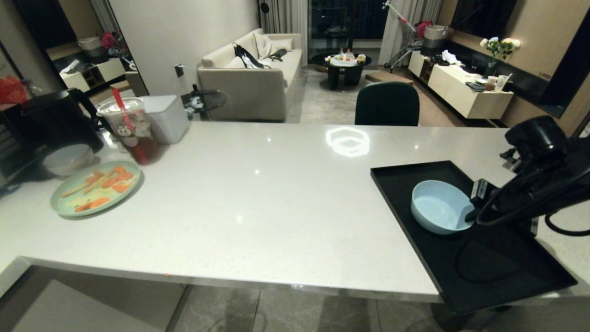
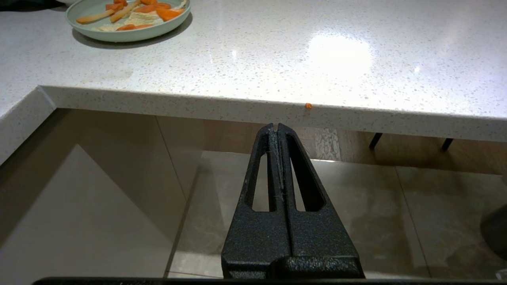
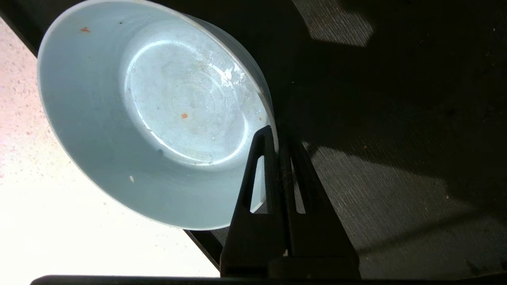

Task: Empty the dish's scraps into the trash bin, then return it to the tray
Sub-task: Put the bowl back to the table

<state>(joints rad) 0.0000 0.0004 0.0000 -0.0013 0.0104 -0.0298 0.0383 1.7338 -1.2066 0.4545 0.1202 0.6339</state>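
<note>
Next, I set the light-blue bowl down with my right gripper on the black tray (image 1: pixel 444 219) (image 3: pixel 190 114), near the edge that faces the green plate.
The dish (image 1: pixel 438 205) (image 3: pixel 150 118), a small light-blue bowl, is over the left part of the black tray (image 1: pixel 498 272) (image 3: pixel 396 178) at the table's right end. It is tilted, and I cannot tell whether it touches the tray. My right gripper (image 1: pixel 472 214) (image 3: pixel 275 132) is shut on its rim, one finger inside and one outside. Inside the bowl are only a couple of tiny orange specks; the scraps are not in view. The trash bin is partly in view on the floor. My left gripper (image 2: pixel 276 126) hangs shut and empty out past the table's front edge, higher than the table top.
On the table's far left stand a green plate (image 1: pixel 94 186) (image 2: pixel 126 18) with carrot pieces, a grey-white bowl (image 1: pixel 67 159), a drink cup (image 1: pixel 131 131) with a red straw, a white box (image 1: pixel 166 117) and a black appliance (image 1: pixel 50 120). A dark chair (image 1: pixel 387 103) is behind the table.
</note>
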